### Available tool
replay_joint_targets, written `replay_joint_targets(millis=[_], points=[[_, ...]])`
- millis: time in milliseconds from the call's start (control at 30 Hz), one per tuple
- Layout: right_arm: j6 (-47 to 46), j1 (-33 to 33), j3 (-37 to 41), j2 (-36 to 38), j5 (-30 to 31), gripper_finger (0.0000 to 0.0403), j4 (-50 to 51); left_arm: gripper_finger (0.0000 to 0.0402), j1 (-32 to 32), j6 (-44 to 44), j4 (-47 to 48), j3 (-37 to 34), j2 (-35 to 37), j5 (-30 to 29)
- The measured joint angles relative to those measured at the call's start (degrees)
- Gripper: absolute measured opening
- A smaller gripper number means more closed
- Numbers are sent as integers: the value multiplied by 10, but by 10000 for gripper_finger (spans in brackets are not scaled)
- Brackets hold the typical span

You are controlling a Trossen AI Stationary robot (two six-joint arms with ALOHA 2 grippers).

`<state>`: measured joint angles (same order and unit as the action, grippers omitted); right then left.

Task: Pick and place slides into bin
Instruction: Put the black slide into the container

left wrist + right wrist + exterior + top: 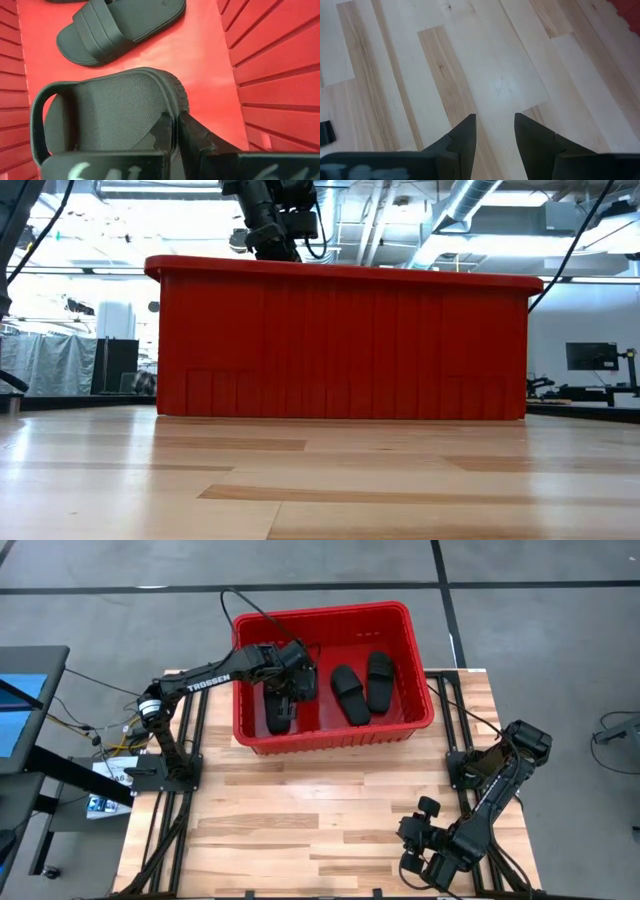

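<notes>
My left gripper is to let go of the slide between the two paired slides and the slide (305,703) near the side of the bin.
The red bin (420,710) stands at the table's far edge; in the low view the bin's near wall (340,345) hides its inside. Two black slides (350,695) (380,680) lie flat on its floor, side by side. My left gripper (288,690) reaches down into the bin's left half and is shut on a third slide (279,712), seen close in the left wrist view (100,110). Another slide (115,30) lies on the floor beyond it. My right gripper (495,125) hovers open over bare wood near the table's front right corner (422,845). My left gripper pinches the slide's sole at the heel end, away from the wide strap. One finger (161,134) sits on the footbed side of the heel, the other finger (197,137) against the sole's underside. The fingers slant down from above. Whether the sole touches the bin floor I cannot tell.
The wooden tabletop (320,810) in front of the bin is bare. The bin's slotted red walls (280,75) stand close beside the held slide. Black frame rails run along both table sides (170,800).
</notes>
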<state>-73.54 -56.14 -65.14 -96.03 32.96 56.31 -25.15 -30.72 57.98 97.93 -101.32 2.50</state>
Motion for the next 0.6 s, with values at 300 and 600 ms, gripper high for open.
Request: replay_joint_targets(millis=[300,600], points=[[0,0,0,0,0,124,0,0,0,0,0,0,0,2],[0,0,0,0,0,124,0,0,0,-1,-6,0,0,2]])
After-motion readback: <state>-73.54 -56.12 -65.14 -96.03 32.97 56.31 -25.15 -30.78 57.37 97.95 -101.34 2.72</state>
